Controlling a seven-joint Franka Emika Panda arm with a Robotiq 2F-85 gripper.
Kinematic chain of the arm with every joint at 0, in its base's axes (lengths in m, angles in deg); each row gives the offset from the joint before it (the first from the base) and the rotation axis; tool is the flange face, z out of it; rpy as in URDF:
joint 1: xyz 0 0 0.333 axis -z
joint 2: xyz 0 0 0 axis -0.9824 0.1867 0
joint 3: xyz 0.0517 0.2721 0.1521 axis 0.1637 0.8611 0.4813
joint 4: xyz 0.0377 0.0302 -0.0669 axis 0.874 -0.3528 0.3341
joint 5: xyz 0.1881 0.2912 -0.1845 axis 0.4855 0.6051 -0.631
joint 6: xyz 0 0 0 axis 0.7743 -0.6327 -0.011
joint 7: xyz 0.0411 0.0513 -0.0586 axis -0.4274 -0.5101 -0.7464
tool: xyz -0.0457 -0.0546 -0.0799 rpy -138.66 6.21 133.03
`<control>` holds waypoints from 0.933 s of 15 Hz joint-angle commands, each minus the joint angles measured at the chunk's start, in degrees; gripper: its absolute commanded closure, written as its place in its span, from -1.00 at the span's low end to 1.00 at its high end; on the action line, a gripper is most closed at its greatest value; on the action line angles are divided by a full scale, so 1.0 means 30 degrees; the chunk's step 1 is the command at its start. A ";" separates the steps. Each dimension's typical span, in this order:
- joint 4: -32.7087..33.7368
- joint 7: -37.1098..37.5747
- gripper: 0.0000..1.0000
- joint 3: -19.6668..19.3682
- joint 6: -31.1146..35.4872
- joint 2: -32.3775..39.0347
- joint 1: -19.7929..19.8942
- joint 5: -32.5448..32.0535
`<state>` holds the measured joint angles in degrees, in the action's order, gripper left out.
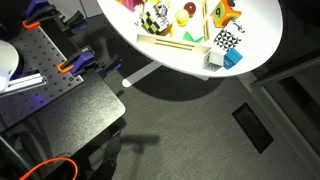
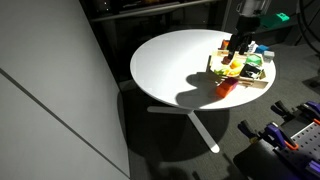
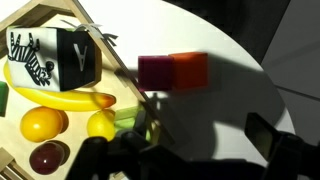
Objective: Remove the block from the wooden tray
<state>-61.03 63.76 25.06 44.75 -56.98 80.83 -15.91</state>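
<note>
My gripper needs to go next to the sides of the chequered block (image 1: 154, 19) (image 3: 55, 57) beside the banana in the wooden tray and close on them.
The block (image 3: 50, 58), a white cube with a black zebra picture and a black side bearing a letter A, sits in the wooden tray (image 3: 125, 78) at the upper left of the wrist view. It also shows in an exterior view (image 1: 158, 18), inside the tray (image 1: 170, 42). My gripper (image 3: 180, 150) is open and empty, and its dark fingers spread wide across the bottom of the wrist view. It hovers over the tray's edge, to the right of the block and apart from it. In an exterior view my gripper (image 2: 237, 48) hangs just above the tray (image 2: 245, 82).
A banana (image 3: 60, 97), two yellow fruits (image 3: 42, 123) and a dark plum (image 3: 48, 157) lie in the tray. A red-and-orange block (image 3: 172, 70) sits on the white round table (image 2: 170, 60). A chequered cube (image 1: 226, 40) and a blue cube (image 1: 233, 58) stand near the table edge.
</note>
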 commanded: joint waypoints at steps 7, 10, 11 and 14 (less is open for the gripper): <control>0.0889 0.0604 -1.00 -0.0460 0.0054 0.1001 -0.0038 -0.0704; 0.1078 0.0945 -1.00 -0.0776 0.0026 0.1502 0.0063 -0.1434; 0.1136 0.1083 -1.00 -0.0883 -0.0001 0.1655 0.0087 -0.1728; 0.1119 0.1601 -1.00 -0.1267 -0.0085 0.1972 0.0120 -0.2887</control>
<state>-59.03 65.89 22.11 45.02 -52.37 80.99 -21.08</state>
